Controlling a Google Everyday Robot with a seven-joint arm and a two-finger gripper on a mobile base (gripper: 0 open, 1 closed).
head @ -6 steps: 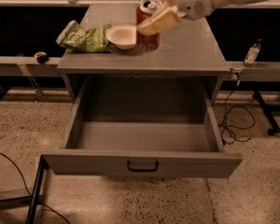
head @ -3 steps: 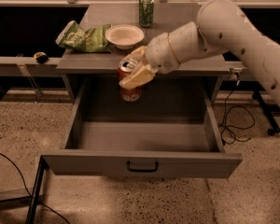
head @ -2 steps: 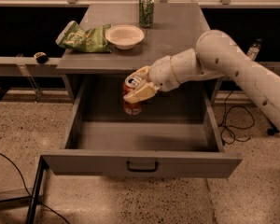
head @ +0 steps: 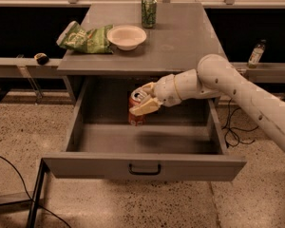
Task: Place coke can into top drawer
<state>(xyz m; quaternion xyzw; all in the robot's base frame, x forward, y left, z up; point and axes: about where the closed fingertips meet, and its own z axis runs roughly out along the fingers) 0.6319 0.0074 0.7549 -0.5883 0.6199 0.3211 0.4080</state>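
Next, I will let go of the coke can with my gripper, upright on the top drawer's bottom, slightly behind the dark handle [head: 134, 137]. The can is still in my gripper and needs to be lowered first.
The coke can [head: 136, 114], red-orange with a silver top, is held upright above the bottom of the open top drawer [head: 145, 166], slightly left of centre. My gripper [head: 145, 100] reaches in from the right and is closed around the can's upper part, one pale finger [head: 145, 107] across its front. The drawer is pulled fully out, a dark handle [head: 144, 168] at the middle of its front panel.
On the cabinet top [head: 180, 42] stand a green can [head: 148, 11], a white bowl [head: 127, 36] and a green chip bag [head: 84, 38]. A bottle [head: 256, 53] stands on the rail at the right. Cables [head: 232, 127] lie on the floor at the right.
My gripper carried the coke can from the cabinet top down over the front edge and into the drawer, lowering it toward the drawer's floor.
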